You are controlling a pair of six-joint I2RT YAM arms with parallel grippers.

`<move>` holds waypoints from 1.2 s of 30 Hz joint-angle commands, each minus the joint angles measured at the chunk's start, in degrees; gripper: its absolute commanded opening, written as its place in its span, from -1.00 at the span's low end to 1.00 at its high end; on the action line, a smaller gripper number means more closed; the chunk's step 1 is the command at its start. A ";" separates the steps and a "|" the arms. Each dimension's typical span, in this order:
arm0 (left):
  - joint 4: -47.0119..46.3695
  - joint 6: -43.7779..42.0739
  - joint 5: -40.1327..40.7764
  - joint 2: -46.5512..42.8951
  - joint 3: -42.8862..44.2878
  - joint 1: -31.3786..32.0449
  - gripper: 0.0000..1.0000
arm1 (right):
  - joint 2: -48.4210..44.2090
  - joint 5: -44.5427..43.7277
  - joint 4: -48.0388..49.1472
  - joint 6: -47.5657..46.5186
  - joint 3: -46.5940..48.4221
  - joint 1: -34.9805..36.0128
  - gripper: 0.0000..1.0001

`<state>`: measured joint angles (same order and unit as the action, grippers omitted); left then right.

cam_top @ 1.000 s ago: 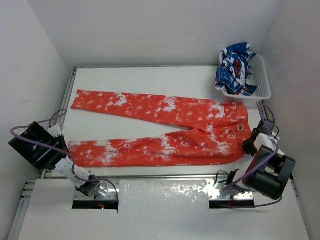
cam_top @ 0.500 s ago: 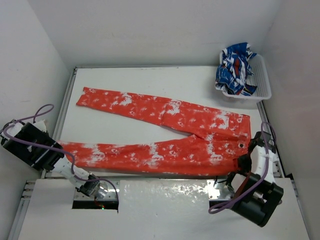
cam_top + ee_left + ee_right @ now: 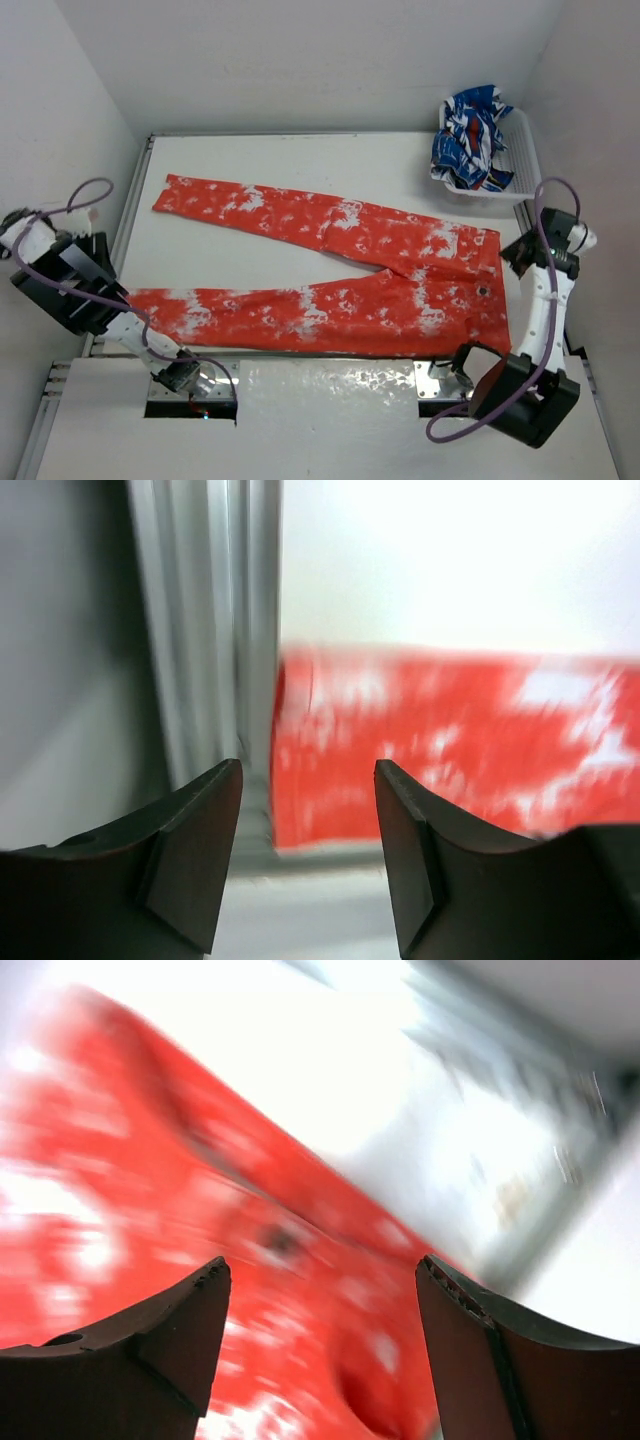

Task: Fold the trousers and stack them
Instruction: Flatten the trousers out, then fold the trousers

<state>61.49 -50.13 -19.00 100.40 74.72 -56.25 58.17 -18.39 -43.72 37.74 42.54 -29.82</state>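
The waistband's far corner (image 3: pixel 496 234) (image 3: pixel 100 1008) on the red-orange trousers, nearest the white basket, is the next place my right gripper should go to and close.
The red-orange trousers (image 3: pixel 380 270) with white speckles lie spread flat on the white table, waist at the right and both legs running left. The far leg (image 3: pixel 250 205) angles away from the near leg (image 3: pixel 260 310), which lies along the front edge. My left gripper (image 3: pixel 100 300) hovers at the near leg's cuff (image 3: pixel 400 740). Its fingers (image 3: pixel 200 850) stand apart with nothing between them. My right gripper (image 3: pixel 514 256) hangs just off the waistband's right edge, open and empty. The right wrist view shows blurred red cloth (image 3: pixel 200 1200) below its fingers (image 3: pixel 470 1360).
A white basket (image 3: pixel 527 160) at the back right corner holds a crumpled blue, white and red garment (image 3: pixel 470 135). Metal rails (image 3: pixel 220 630) edge the table on the left and front. White walls close in on three sides.
Both grippers opened and let go of the trousers after dragging them toward the front edge. The right arm lifted and swung back to the right; the left arm drew back a little.
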 commanded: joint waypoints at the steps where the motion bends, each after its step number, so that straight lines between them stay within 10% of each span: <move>1: -1.63 6.87 -4.82 -2.67 6.66 12.45 0.07 | 0.88 3.34 9.08 -9.07 7.10 3.01 0.42; 8: -16.73 27.42 0.46 11.45 21.49 29.43 0.18 | 15.26 17.60 22.63 -10.93 9.39 3.72 0.43; 24: -23.88 38.35 -1.99 31.87 34.09 32.08 0.47 | 46.22 12.77 23.60 -9.79 23.19 5.57 0.47; 30: -20.37 36.24 -2.44 30.65 30.49 32.08 -0.32 | 53.88 15.49 21.41 -9.87 30.05 7.50 0.42; 32: -19.66 35.28 -1.57 28.55 26.72 31.64 -0.98 | 54.94 15.40 21.49 -9.79 29.88 8.20 0.23; 36: -20.10 33.26 3.00 22.40 19.68 29.18 -1.00 | 54.50 16.10 24.29 -8.56 27.16 8.20 -0.44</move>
<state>38.76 -14.74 -18.94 127.35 97.56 -25.28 112.57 -3.88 -21.93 27.90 70.39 -22.15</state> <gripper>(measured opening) 0.017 0.318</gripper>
